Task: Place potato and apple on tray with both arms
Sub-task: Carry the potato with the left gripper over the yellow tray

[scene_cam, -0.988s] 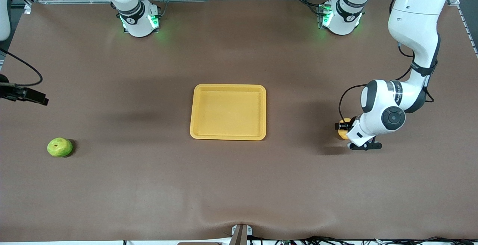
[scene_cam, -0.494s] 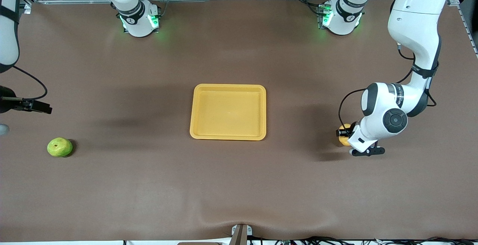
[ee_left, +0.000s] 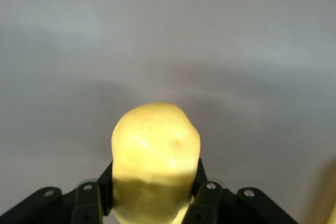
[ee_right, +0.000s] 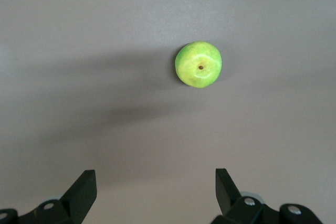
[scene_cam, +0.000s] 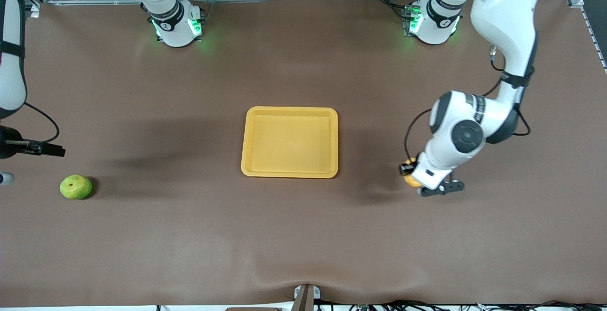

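My left gripper will let go of the potato in the tray (scene_cam: 324, 154), near the middle of the side closest to that gripper.
The potato (scene_cam: 410, 178), a yellow-orange lump, is held in my left gripper (scene_cam: 409, 172) above the table, between the tray and the left arm's end. In the left wrist view my left gripper (ee_left: 155, 195) is shut on the potato (ee_left: 156, 150). The yellow-orange tray (scene_cam: 290, 110) lies empty at mid-table. The green apple (scene_cam: 76, 187) sits on the table toward the right arm's end. My right gripper (ee_right: 156, 192) is open and empty above the table beside the apple (ee_right: 198, 64), apart from it. In the front view it is partly cut off by the picture's edge.
The brown table top is smooth near its front edge. A small mount (scene_cam: 303, 297) stands at that edge. The arms' green-lit bases (scene_cam: 175, 26) stand along the table's back edge.
My left gripper has carried the potato toward the tray. My right arm has shifted a little closer to the apple.
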`<state>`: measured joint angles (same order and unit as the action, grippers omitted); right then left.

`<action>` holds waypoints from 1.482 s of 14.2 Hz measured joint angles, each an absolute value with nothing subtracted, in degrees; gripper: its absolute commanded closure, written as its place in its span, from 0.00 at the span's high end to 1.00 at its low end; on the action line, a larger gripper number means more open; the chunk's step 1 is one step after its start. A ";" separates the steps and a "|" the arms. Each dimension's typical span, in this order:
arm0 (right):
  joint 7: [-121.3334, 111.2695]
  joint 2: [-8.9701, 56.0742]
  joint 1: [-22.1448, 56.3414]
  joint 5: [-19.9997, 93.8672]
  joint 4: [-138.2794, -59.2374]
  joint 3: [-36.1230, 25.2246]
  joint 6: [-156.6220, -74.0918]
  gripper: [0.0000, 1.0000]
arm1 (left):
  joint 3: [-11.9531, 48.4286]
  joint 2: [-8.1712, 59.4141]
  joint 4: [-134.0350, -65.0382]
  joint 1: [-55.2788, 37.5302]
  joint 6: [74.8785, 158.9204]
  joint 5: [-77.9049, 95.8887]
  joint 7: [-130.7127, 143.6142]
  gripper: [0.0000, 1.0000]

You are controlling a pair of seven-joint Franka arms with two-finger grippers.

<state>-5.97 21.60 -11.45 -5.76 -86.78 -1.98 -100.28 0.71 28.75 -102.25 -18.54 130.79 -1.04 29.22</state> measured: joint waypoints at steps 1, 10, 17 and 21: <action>-6.27 22.20 -11.45 -6.82 -86.77 -1.96 -100.38 1.00 | 0.73 28.37 -102.08 -20.35 130.65 -1.04 31.66 0.21; -10.70 29.37 -12.96 -9.11 -86.79 -2.01 -109.39 1.00 | 0.88 30.24 -93.83 -35.05 128.09 -1.04 55.59 0.21; -14.09 36.08 -14.56 -9.13 -85.09 -2.01 -114.38 1.00 | 0.91 41.58 -84.38 -39.28 128.09 -1.04 60.89 0.40; -15.04 37.87 -14.85 -9.21 -83.89 -2.07 -116.63 1.00 | 1.89 42.04 -84.13 -39.36 127.39 -1.04 55.95 0.42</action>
<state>-15.04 37.87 -14.85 -9.21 -83.89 -2.07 -116.63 1.89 42.04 -84.13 -39.36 127.39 -1.04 55.95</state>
